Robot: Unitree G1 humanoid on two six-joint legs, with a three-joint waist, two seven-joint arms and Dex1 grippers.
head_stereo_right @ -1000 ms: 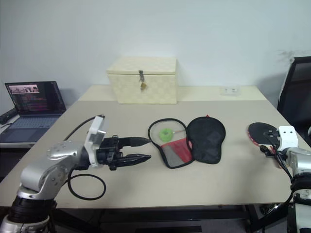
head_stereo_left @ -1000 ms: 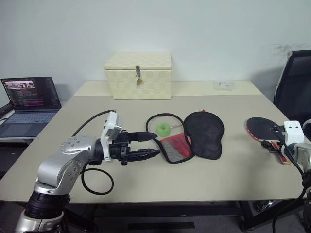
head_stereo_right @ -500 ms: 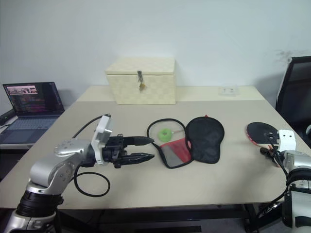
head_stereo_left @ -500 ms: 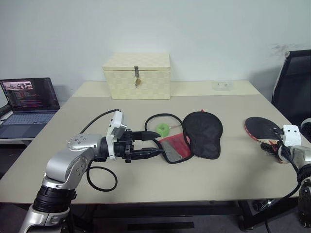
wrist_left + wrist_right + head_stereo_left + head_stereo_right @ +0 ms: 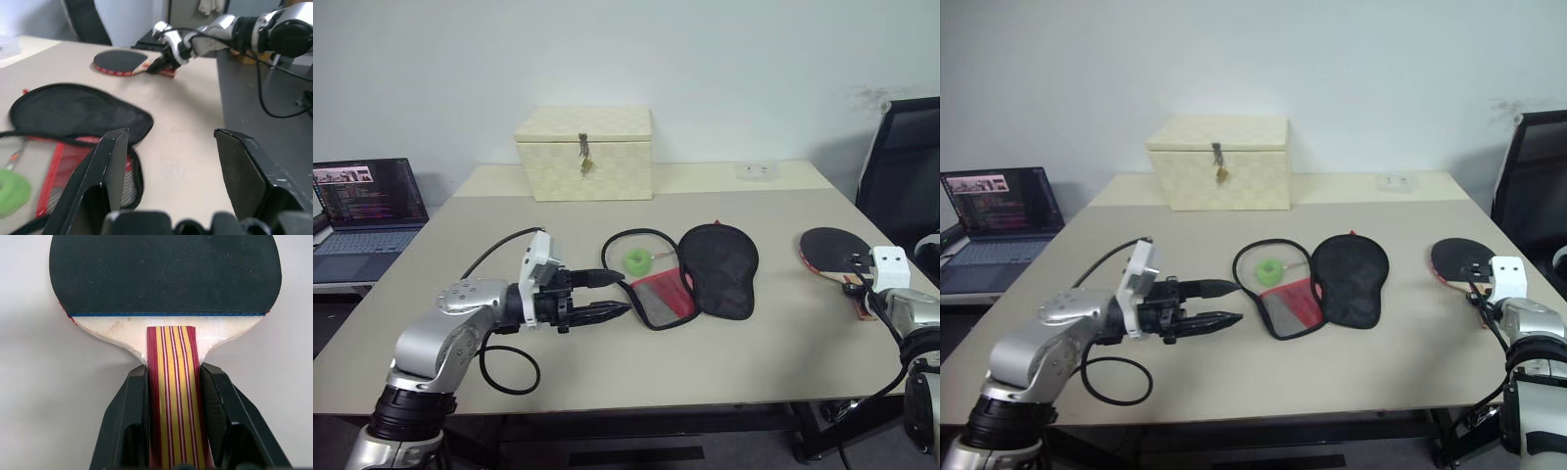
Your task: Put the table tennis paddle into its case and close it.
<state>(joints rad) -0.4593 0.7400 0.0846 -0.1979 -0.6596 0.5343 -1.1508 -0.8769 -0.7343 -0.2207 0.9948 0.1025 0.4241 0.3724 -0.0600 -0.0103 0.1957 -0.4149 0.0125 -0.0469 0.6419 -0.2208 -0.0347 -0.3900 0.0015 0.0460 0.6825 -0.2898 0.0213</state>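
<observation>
I should set the table tennis paddle on the case's black flap (image 5: 719,260), beside the red mesh panel, using my right gripper.
The table tennis paddle (image 5: 830,247) is held just above the table's right side, black face up, its striped handle (image 5: 172,396) pointing toward the near edge. My right gripper (image 5: 173,372) is shut on that handle, with one black finger (image 5: 134,411) pressed to each side. The case (image 5: 717,257) lies open mid-table: a black flap beside a red mesh panel (image 5: 664,297), with a small green ball (image 5: 637,259) in the open half. My left gripper (image 5: 625,292) hovers open just left of the case, pointing at it, with nothing between its fingers.
A cream woven latched box (image 5: 584,152) stands at the back centre. To the left, an open laptop (image 5: 362,211) sits on a side desk. A black office chair (image 5: 901,166) stands beyond the table's right edge. A small white item (image 5: 759,171) lies at the back right.
My right gripper's fingers have closed from wide open onto the paddle handle while the hand edged forward. The left gripper has stayed open in much the same place.
</observation>
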